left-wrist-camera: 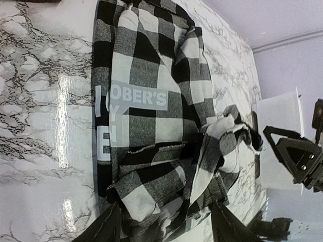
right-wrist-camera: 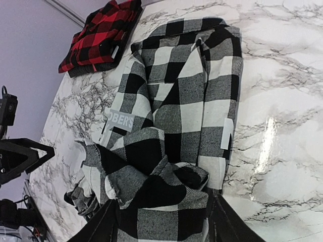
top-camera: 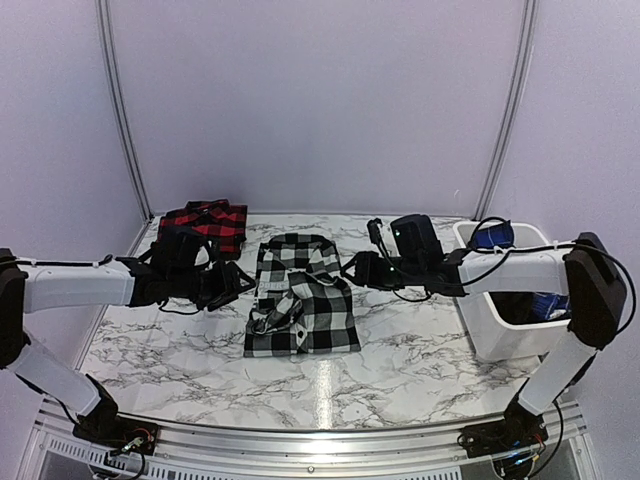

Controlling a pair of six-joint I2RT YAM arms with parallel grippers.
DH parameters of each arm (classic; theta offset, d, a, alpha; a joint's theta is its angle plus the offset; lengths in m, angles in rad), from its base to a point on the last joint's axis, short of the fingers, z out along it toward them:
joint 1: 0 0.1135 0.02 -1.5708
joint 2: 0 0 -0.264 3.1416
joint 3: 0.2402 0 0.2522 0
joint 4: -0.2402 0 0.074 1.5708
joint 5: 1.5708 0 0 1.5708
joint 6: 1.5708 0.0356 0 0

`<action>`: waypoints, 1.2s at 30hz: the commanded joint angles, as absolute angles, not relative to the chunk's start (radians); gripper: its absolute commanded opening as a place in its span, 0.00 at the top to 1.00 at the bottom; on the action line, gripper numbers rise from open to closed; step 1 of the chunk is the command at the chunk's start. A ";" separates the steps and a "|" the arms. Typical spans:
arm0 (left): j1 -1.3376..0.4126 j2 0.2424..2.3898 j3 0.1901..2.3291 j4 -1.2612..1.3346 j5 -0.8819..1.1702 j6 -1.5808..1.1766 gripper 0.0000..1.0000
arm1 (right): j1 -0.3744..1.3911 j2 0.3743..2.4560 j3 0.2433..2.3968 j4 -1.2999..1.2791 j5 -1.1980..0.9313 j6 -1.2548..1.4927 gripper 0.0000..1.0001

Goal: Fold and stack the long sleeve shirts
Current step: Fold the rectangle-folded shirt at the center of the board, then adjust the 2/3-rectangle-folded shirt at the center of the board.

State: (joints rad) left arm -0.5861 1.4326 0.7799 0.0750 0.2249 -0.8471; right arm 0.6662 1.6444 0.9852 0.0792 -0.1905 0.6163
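Note:
The near fold of the black-and-white shirt is bunched short of the collar, so my left gripper needs to grab the fold's loose corner [left-wrist-camera: 137, 202] and pull it flat toward the collar.
The black-and-white long sleeve shirt [top-camera: 300, 300] lies partly folded in the middle of the marble table [top-camera: 400, 350], with a bunched fold at its near left. White block letters [left-wrist-camera: 139, 96] show on it. The red-and-black shirt [top-camera: 205, 222] lies folded at the back left. My left gripper [top-camera: 240, 283] is at the shirt's left edge and my right gripper [top-camera: 350, 272] at its right edge. In the left wrist view the left gripper [left-wrist-camera: 166, 229] stands open, with rumpled cloth [left-wrist-camera: 151, 196] lying loose between its fingers. The right gripper [right-wrist-camera: 164, 227] is open over a bunched fold [right-wrist-camera: 166, 191].
A white bin [top-camera: 510, 335] with blue items [top-camera: 490, 235] inside stands at the table's right side, behind my right arm. The red-and-black shirt [right-wrist-camera: 101, 35] is close to the back left corner. Grey walls enclose the table on three sides.

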 commanded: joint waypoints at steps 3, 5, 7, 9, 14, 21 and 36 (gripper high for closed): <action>-0.642 1.361 0.726 -0.082 0.268 -0.752 0.46 | 0.797 1.572 0.973 0.005 -0.071 0.551 0.53; -0.681 1.359 0.708 -0.088 0.274 -0.750 0.49 | 0.833 1.581 0.981 0.005 -0.055 0.543 0.60; -0.720 1.368 0.696 -0.093 0.271 -0.752 0.53 | 0.870 1.604 1.002 -0.024 -0.048 0.539 0.67; -0.747 1.385 0.687 -0.092 0.266 -0.765 0.57 | 0.906 1.636 1.029 -0.028 -0.048 0.534 0.72; -0.787 1.425 0.692 -0.091 0.238 -0.782 0.64 | 0.954 1.741 1.102 -0.034 -0.046 0.520 0.83; -0.784 1.544 0.820 -0.101 0.191 -0.752 0.69 | 0.943 1.865 1.181 -0.059 0.032 0.520 0.87; -0.560 1.825 1.136 -0.061 0.254 -0.802 0.79 | 0.878 1.903 1.224 -0.066 0.038 0.527 0.76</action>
